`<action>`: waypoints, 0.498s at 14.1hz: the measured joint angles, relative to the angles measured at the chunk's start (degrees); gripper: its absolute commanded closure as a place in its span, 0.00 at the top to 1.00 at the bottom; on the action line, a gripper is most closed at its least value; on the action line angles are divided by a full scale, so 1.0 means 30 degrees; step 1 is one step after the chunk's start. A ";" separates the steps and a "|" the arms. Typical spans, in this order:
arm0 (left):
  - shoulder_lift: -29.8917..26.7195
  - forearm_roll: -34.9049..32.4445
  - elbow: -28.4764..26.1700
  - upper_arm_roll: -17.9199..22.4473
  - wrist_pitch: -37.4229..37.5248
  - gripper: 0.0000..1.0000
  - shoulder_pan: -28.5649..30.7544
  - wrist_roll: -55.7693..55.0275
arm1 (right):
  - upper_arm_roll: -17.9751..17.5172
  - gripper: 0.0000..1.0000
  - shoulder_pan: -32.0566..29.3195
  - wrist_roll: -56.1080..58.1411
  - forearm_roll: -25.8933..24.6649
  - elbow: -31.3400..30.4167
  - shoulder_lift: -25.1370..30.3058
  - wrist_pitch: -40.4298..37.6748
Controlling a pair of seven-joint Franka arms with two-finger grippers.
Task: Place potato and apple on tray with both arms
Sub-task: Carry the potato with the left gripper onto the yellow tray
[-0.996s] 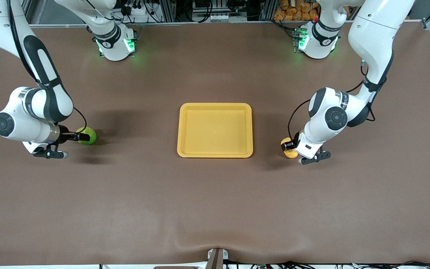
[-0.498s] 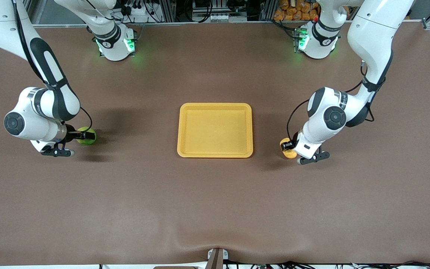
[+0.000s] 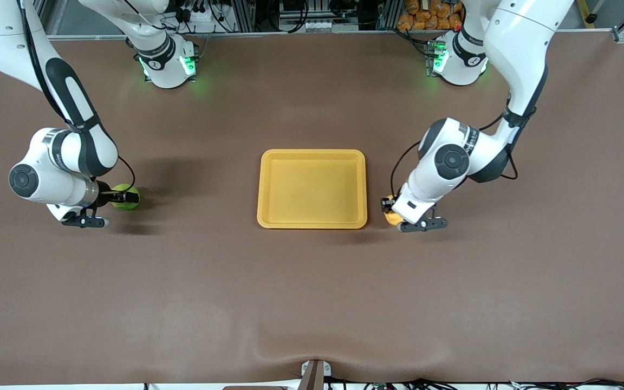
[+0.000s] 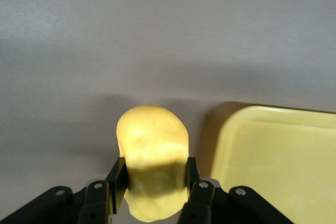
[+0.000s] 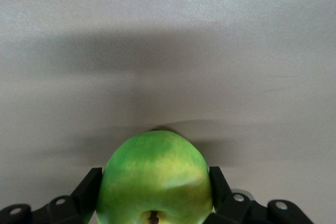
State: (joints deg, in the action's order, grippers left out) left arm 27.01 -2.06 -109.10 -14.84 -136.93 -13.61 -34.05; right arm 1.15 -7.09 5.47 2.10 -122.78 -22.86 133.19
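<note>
Next, I let go of the potato with my left gripper in the tray, just inside the short rim (image 3: 351,202) (image 4: 253,192) nearest to that gripper.
The yellow-orange potato (image 3: 393,218) (image 4: 151,139) is clamped between my left gripper's (image 3: 389,210) (image 4: 153,176) two black fingers, close to the rim of the tray (image 3: 312,188) (image 4: 278,161) at the left arm's end. The tray is a shallow yellow-orange rectangle in the middle of the table and holds nothing. The green apple (image 3: 124,190) (image 5: 155,174) lies toward the right arm's end of the table. My right gripper (image 3: 126,199) (image 5: 154,190) is shut on it, one finger against each side, with the stem dimple facing the wrist camera.
The brown table (image 3: 312,303) stretches flat around the tray. Both arm bases (image 3: 168,65) (image 3: 458,62) glow green along the table edge farthest from the front camera, with cables and racks past that edge.
My left gripper has carried the potato toward the tray, from well clear of it to just beside its rim. My right gripper edged onto the apple and shut on it.
</note>
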 measured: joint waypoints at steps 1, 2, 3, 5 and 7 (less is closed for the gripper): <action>-0.0020 -0.0001 0.0424 -0.0006 0.0477 0.13 -0.0281 0.0004 | -0.0004 0.00 0.0005 0.0005 0.0000 -0.0001 -0.0014 -0.0001; -0.0023 -0.0006 0.0772 -0.0008 0.0800 0.13 -0.0619 0.0027 | -0.0010 0.00 0.0013 0.0016 0.0000 0.0009 -0.0013 -0.0041; -0.0021 -0.0049 0.0988 -0.0006 0.0934 0.12 -0.1017 0.0033 | -0.0019 0.00 0.0022 0.0030 0.0000 0.0050 -0.0013 -0.0186; 0.0017 -0.0390 0.1253 -0.0003 0.1004 0.13 -0.1889 0.0021 | -0.0030 0.00 0.0034 0.0131 0.0000 0.0518 0.0034 -0.1193; 0.0116 -0.1044 0.1395 0.0004 0.1030 0.13 -0.2551 -0.0021 | -0.0048 0.00 0.0036 0.0214 0.0000 0.1529 0.0134 -0.2904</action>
State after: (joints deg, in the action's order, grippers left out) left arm 27.36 -5.19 -104.92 -14.83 -133.84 -21.26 -34.12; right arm 1.00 -6.98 6.11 2.10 -118.19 -22.46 124.47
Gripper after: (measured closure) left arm 0.511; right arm 0.132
